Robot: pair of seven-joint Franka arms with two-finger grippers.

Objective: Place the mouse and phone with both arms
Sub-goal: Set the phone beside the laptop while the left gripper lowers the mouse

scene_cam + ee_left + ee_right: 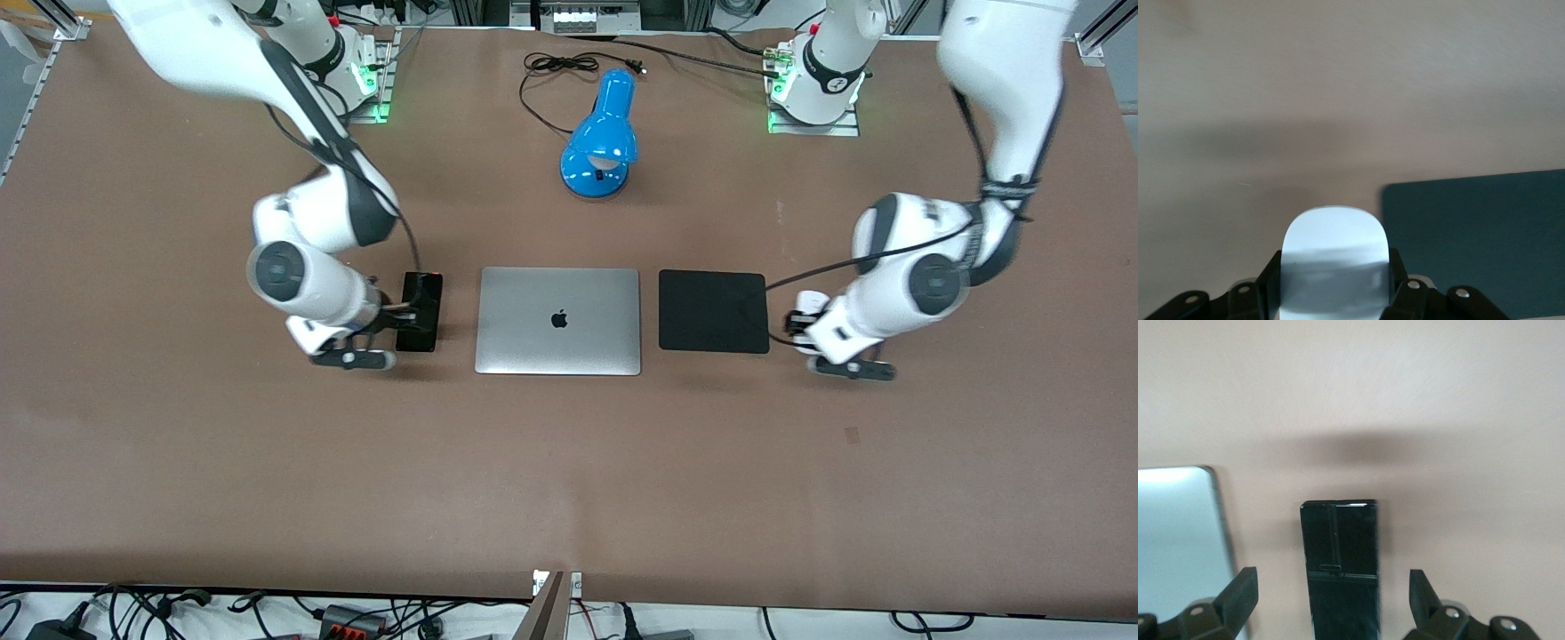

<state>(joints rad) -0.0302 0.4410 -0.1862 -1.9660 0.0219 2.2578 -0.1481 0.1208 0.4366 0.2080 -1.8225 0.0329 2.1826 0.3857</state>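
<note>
Next, I let go of the white mouse with my left gripper near the middle of the black mouse pad (723,290), a little toward the lamp's side.
The white mouse (1335,240) sits between the fingers of my left gripper (1335,280), which press on both its sides. In the front view this gripper (798,325) is raised well above the table with the mouse (807,303), just beside the black mouse pad (713,311) toward the left arm's end. The pad also shows in the left wrist view (1478,240). The black phone (420,311) lies flat on the table beside the laptop. My right gripper (1333,593) is open, with its fingers wide on either side of the phone (1340,547) and not touching it. In the front view it (400,313) is raised above the phone.
A closed silver laptop (558,320) lies between the phone and the mouse pad, and its edge shows in the right wrist view (1178,540). A blue desk lamp (600,133) with a black cord lies farther from the front camera, between the arm bases.
</note>
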